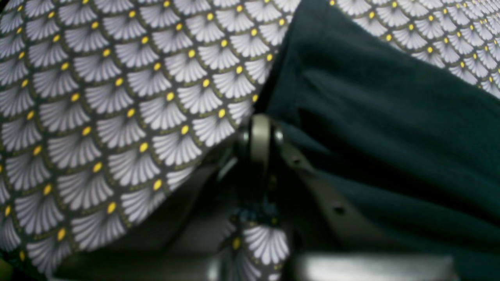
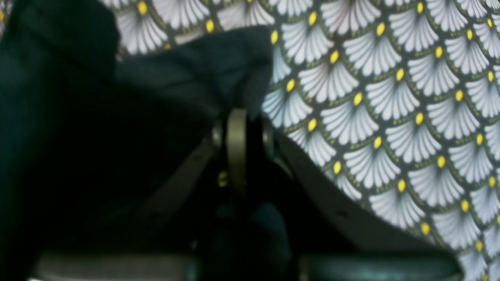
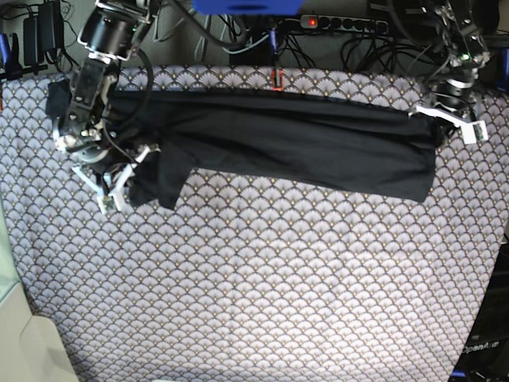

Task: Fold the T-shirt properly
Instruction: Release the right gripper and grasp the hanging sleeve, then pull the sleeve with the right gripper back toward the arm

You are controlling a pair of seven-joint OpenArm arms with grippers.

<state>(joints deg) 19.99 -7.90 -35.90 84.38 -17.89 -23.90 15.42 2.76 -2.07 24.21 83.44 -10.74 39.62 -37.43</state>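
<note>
Next, I should pull the sleeve's pinched edge with my right gripper up and back toward my base; it's too early to release it.
The dark T-shirt (image 3: 302, 143) lies as a long band across the far part of the patterned tablecloth (image 3: 262, 278), with a sleeve hanging toward me at the left end. On the left of the base view, my right gripper (image 3: 119, 177) is at that sleeve. In the right wrist view its jaws (image 2: 238, 128) are together with dark fabric (image 2: 156, 89) bunched at the tips. My left gripper (image 3: 439, 119) is at the shirt's far right corner. Its closed tips (image 1: 261, 125) pinch the edge of the cloth (image 1: 371, 117).
A power strip (image 3: 342, 22) with a red light and tangled cables lie behind the table's far edge. A blue object (image 3: 246, 6) sits at the top middle. The tablecloth ends at the right edge (image 3: 499, 239).
</note>
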